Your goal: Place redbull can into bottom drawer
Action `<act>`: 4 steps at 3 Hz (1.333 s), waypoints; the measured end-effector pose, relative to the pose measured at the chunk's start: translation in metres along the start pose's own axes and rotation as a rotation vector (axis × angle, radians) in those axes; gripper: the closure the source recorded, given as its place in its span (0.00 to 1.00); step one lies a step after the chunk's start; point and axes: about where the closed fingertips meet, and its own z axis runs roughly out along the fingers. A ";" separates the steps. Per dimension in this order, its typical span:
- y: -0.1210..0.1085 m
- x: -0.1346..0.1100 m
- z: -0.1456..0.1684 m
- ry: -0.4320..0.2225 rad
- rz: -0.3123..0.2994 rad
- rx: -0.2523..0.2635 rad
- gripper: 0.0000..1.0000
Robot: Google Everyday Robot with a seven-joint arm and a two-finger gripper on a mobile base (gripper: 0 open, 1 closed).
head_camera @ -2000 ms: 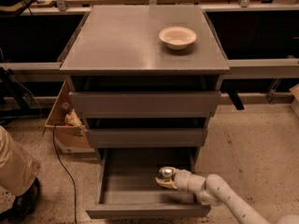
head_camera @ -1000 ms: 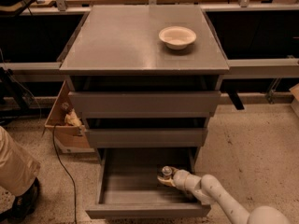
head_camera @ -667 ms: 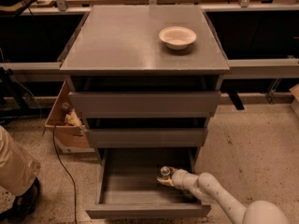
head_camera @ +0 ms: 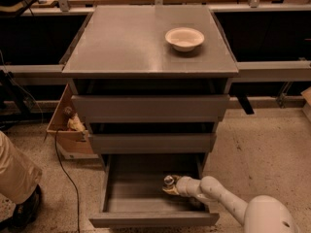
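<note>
My gripper will release the redbull can on the bottom drawer's inside point(head_camera: 163, 186), close to the middle.
The bottom drawer point(head_camera: 121, 198) of the grey cabinet is pulled open, a wide shallow grey tray. My white arm reaches into it from the lower right. My gripper point(head_camera: 169, 186) is inside the drawer at its right side, shut on the redbull can point(head_camera: 168, 180). Only the can's silver top shows clearly; it stands upright, low in the drawer. Its body is mostly hidden by the gripper.
The two upper drawers point(head_camera: 150, 108) are nearly closed. A cream bowl point(head_camera: 184, 38) sits on the cabinet top point(head_camera: 126, 42). A cardboard box point(head_camera: 68, 125) stands on the floor to the left. A person's leg and shoe point(head_camera: 19, 188) are at the lower left.
My gripper with the can has moved slightly left and deeper into the bottom drawer. The arm's elbow has come further into view at the lower right.
</note>
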 end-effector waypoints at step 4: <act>0.012 0.010 0.021 0.071 -0.040 -0.072 0.73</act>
